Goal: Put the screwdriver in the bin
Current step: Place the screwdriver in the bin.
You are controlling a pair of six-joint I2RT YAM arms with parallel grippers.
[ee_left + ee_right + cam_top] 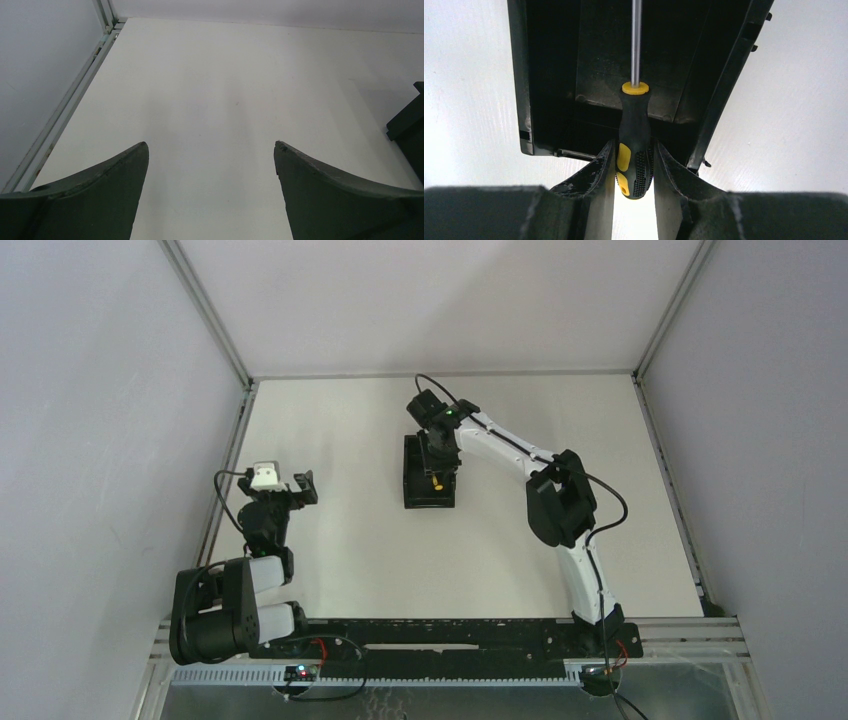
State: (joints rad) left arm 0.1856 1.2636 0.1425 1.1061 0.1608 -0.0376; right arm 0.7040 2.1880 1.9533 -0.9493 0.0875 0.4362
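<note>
My right gripper will let go of the screwdriver on the black bin's bottom [439, 484] [630, 80], with its handle close to the near side of the bin.
My right gripper [634, 150] is shut on the screwdriver [634, 145], its fingers pinching the black-and-yellow handle. The thin silver shaft runs away from me over the inside of the black bin [549, 75], and the handle's butt sticks out past the bin's near wall. From above, the right gripper [437, 462] hangs over the bin [412, 495] at mid-table, with a yellow spot of the screwdriver [436, 481] showing inside it. My left gripper [211, 150] is open over bare table, far to the left [300, 486].
A dark edge of the bin [407, 122] shows at the right of the left wrist view. A metal frame rail [222, 480] runs along the table's left edge, and grey walls close in the table's left, right and back.
</note>
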